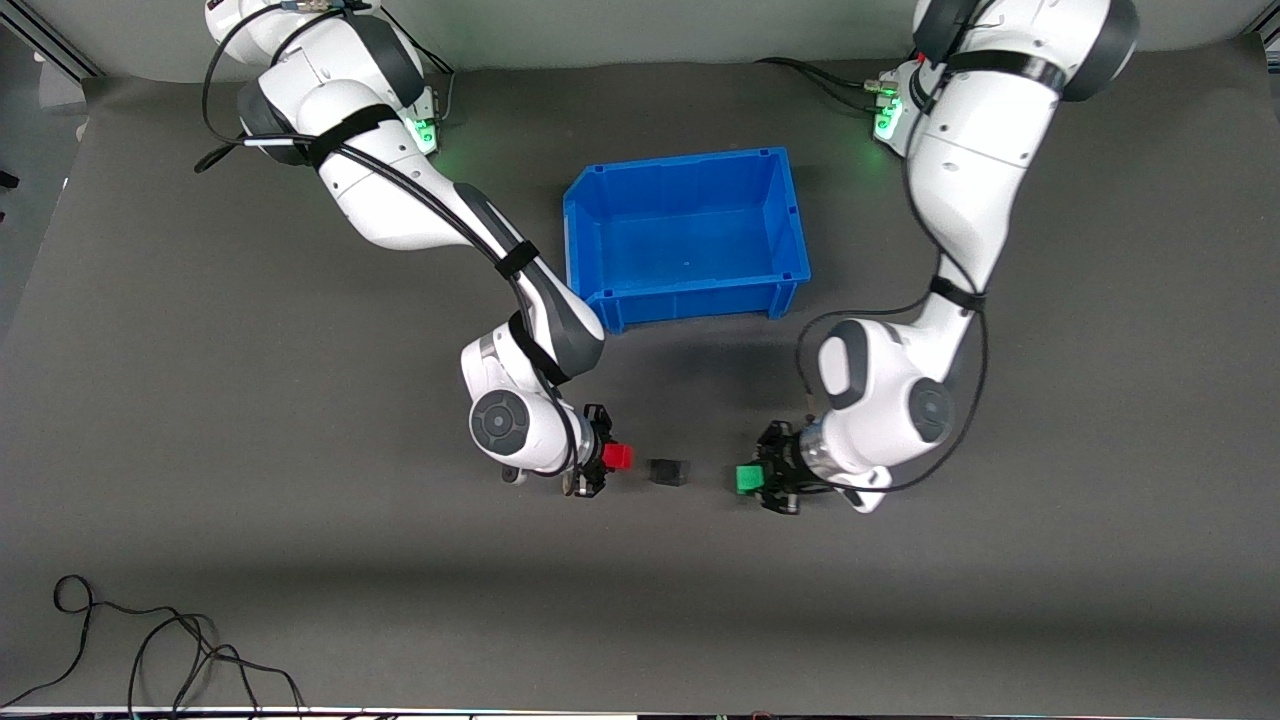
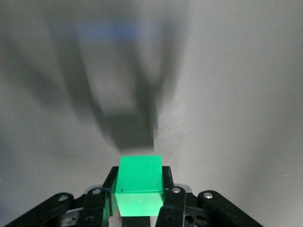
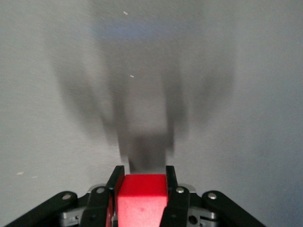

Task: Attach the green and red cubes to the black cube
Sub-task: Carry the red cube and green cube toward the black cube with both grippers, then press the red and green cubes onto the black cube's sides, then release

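Next, my left gripper sets the green cube down on the mat (image 1: 683, 469) against the side of the black cube that faces it.
The black cube (image 1: 668, 471) sits on the grey mat, between the two grippers. My right gripper (image 1: 612, 458) is shut on the red cube (image 1: 617, 457), held just beside the black cube toward the right arm's end. In the right wrist view the red cube (image 3: 142, 199) fills the gap between the fingers. My left gripper (image 1: 752, 479) is shut on the green cube (image 1: 748, 479), a short gap from the black cube toward the left arm's end. The green cube (image 2: 138, 185) shows clamped between the fingers in the left wrist view. The black cube does not show clearly in either wrist view.
An empty blue bin (image 1: 688, 236) stands on the mat farther from the front camera than the cubes. Loose black cables (image 1: 150, 650) lie near the front edge at the right arm's end.
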Controlling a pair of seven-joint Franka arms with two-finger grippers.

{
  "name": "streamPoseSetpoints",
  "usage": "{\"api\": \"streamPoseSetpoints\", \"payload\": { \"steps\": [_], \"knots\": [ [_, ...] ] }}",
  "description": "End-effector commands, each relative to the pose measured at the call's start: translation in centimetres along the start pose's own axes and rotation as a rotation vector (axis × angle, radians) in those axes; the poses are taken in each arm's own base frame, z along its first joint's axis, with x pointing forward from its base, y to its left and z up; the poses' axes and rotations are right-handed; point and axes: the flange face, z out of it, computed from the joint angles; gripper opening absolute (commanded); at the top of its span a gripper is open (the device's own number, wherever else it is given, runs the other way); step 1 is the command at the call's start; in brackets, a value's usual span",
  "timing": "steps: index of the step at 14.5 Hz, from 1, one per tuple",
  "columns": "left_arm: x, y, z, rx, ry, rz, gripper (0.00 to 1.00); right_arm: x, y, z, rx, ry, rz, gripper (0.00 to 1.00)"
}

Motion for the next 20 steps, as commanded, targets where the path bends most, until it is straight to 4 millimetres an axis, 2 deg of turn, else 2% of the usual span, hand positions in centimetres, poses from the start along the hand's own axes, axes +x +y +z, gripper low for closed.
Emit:
{"api": "streamPoseSetpoints", "payload": {
  "steps": [1,4,8,11,14,20],
  "knots": [
    [-1.0,0.4,0.6,-0.023,0.003,-0.023,0.24,-1.4,0.4,1.3,0.006,0.012,0.011,0.2],
    [-2.5,0.3,1.8,-0.046,-0.002,-0.032,0.24,-1.5,0.0,1.5,0.025,0.002,0.01,0.2],
    [-4.3,-0.3,2.6,-0.043,-0.011,-0.011,0.24,-1.1,-1.4,0.3,0.091,-0.041,0.016,0.21],
    [-5.2,-0.5,3.2,-0.068,-0.014,0.003,0.24,-0.5,-2.4,0.6,0.113,-0.064,0.038,0.21],
    [-6.0,-1.2,3.9,-0.063,-0.013,0.017,0.24,-1.0,-2.2,1.0,0.113,-0.071,0.036,0.21],
    [-7.1,-1.8,4.0,-0.048,-0.018,-0.017,0.24,-1.6,-1.7,1.5,0.106,-0.074,0.029,0.2]
  ]
}}
